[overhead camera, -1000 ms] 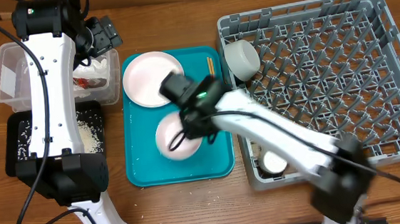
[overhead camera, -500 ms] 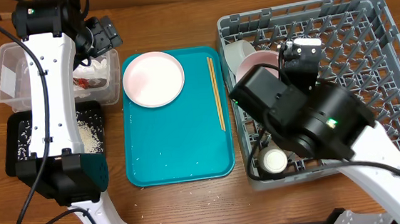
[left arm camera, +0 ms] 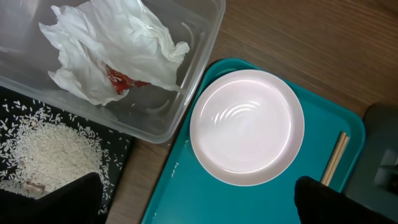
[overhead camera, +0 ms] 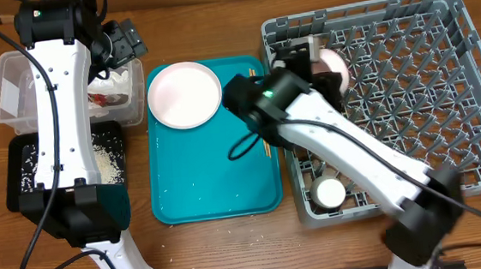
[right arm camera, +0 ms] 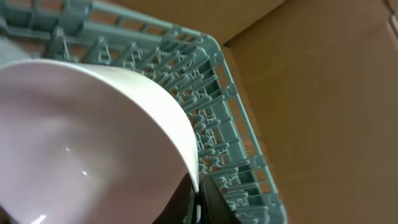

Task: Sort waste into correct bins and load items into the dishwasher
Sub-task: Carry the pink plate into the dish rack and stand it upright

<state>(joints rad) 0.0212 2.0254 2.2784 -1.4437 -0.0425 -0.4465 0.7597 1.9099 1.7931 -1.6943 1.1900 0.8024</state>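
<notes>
My right gripper will set the pale pink bowl free behind the white cup in the grey dish rack (overhead camera: 318,131). The bowl is now tilted over the rack.
My right gripper (overhead camera: 314,57) is shut on the rim of a pale pink bowl (overhead camera: 335,67) and holds it tilted over the back left of the grey dish rack (overhead camera: 444,93). In the right wrist view the bowl (right arm camera: 93,137) fills the left, with the jaws (right arm camera: 196,196) clamped on its edge above the rack (right arm camera: 211,99). My left gripper (overhead camera: 121,42) is open and empty; in the left wrist view (left arm camera: 199,199) it hovers over the teal tray's edge. A pale pink plate (left arm camera: 247,127) and chopsticks (left arm camera: 336,158) lie on that tray. The napkin (left arm camera: 112,50) lies in the clear tub (left arm camera: 199,74).
Loose rice (left arm camera: 50,149) lies in the black tray (overhead camera: 28,173) in front of the clear tub (overhead camera: 9,84). A white cup (overhead camera: 329,194) sits at the rack's front left corner. The teal tray (overhead camera: 213,171) lies between the bins and the rack. The right arm crosses the rack's left side.
My right gripper has lifted the pink bowl off the teal tray and carried it right, over the rack's back left. The left arm has not moved.
</notes>
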